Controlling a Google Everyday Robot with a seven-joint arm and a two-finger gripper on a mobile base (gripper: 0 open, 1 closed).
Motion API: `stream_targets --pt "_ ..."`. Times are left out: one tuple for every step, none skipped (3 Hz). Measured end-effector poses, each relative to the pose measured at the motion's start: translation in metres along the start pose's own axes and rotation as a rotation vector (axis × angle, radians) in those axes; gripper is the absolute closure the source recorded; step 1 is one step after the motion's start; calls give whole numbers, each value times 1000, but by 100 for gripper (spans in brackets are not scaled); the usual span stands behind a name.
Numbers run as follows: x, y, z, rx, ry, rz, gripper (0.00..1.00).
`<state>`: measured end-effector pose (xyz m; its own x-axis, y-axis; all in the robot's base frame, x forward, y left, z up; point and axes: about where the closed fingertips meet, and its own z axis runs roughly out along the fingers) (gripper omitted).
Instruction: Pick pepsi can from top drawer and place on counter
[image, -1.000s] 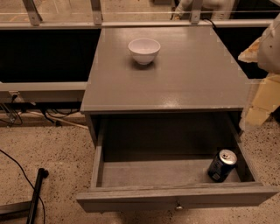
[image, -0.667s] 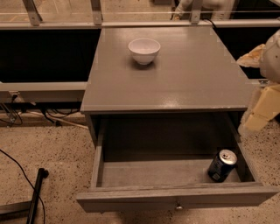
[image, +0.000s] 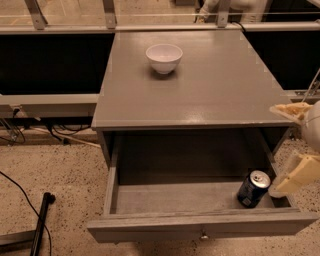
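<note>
The robot's gripper needs to next close on the upper part of the pepsi can (image: 257, 185), around its silver top, in the front corner of the open drawer.
The pepsi can (image: 253, 188), dark blue with a silver top, stands upright in the front right corner of the open top drawer (image: 200, 229). The drawer is pulled out below the counter (image: 200, 95), the cabinet's flat grey top. My gripper (image: 278, 149) is at the right edge of the view, beside the drawer's right side and just right of the can. Its cream fingers (image: 296, 175) are spread apart and hold nothing. The lower finger is close to the can, and I cannot tell whether it touches it.
A white bowl (image: 164, 58) sits on the counter towards the back. Dark openings flank the cabinet on both sides. A black cable and a dark bar (image: 40, 220) lie on the speckled floor at the left. Metal railing posts stand behind the counter.
My gripper has moved down along the right edge, from counter height to beside the can in the drawer. The can, the drawer and the bowl have not moved.
</note>
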<state>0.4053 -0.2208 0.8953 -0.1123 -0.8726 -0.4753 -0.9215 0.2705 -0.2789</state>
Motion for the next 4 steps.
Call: stream_targets --pt "0 0 0 0 0 0 0" --pt "21 8 8 -13 0 38 0" --pt "66 17 27 -9 -43 102 0" --pt "112 22 47 17 -107 127 0"
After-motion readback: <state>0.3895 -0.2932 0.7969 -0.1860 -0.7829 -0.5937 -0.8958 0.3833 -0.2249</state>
